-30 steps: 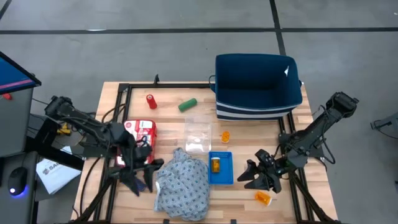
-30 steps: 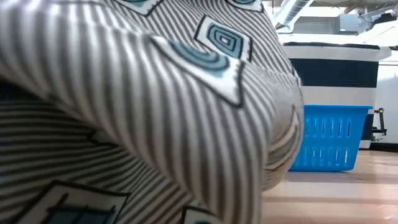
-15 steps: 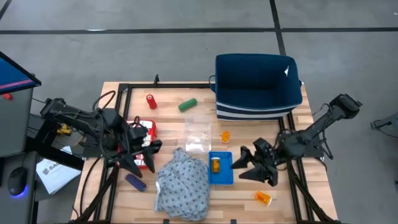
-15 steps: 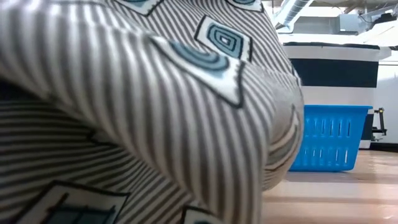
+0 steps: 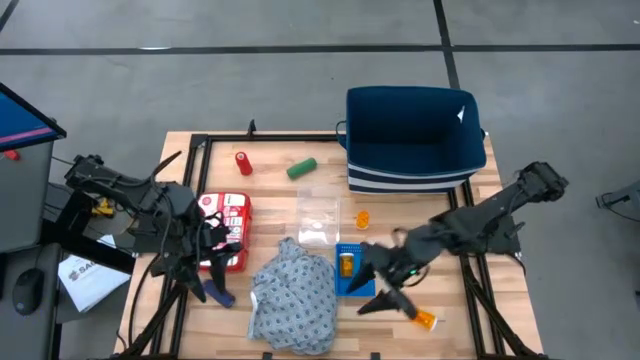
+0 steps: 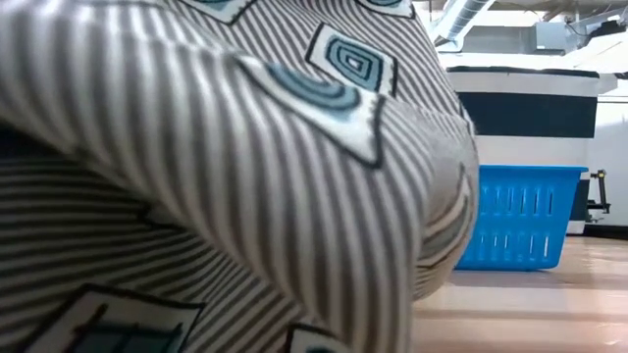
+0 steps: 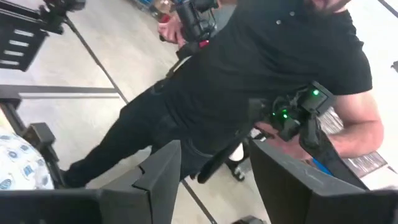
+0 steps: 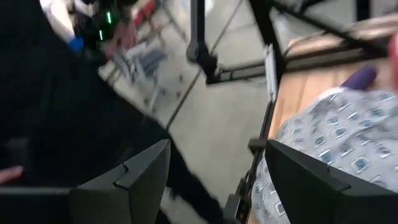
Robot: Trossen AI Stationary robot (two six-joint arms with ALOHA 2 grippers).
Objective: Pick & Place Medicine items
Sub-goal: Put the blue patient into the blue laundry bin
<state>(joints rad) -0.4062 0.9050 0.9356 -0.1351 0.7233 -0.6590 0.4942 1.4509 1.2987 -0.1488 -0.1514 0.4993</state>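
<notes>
The robot's right gripper should close on the patterned cloth's side (image 5: 320, 294) beside the small blue tray.
In the high view, one orange pill bottle (image 5: 346, 265) lies on a small blue tray (image 5: 355, 287). A second bottle (image 5: 424, 319) lies near the table's near-right corner, and a small orange piece (image 5: 362, 219) lies by the bin. A red tube (image 5: 243, 163) and a green tube (image 5: 302, 168) lie near the far edge. A dark-blue tube (image 5: 220, 296) lies beside the cloth and also shows in the right wrist view (image 8: 360, 77). My left gripper (image 5: 207, 272) is open, high above the dark-blue tube. My right gripper (image 5: 367, 281) is open at the tray's right side.
A red-and-white first-aid case (image 5: 226, 216) lies under my left arm. The patterned cloth (image 5: 293, 294) is bunched at the near edge and fills the low view (image 6: 216, 176). A dark-blue bin (image 5: 415, 140) stands far right, with a clear box (image 5: 318, 222) mid-table. A person (image 7: 261, 74) stands beyond the near edge.
My right gripper has swept from the table's right side toward the left and now reaches the blue tray. My left gripper has moved left, which uncovers more of the dark-blue tube lying on the table.
</notes>
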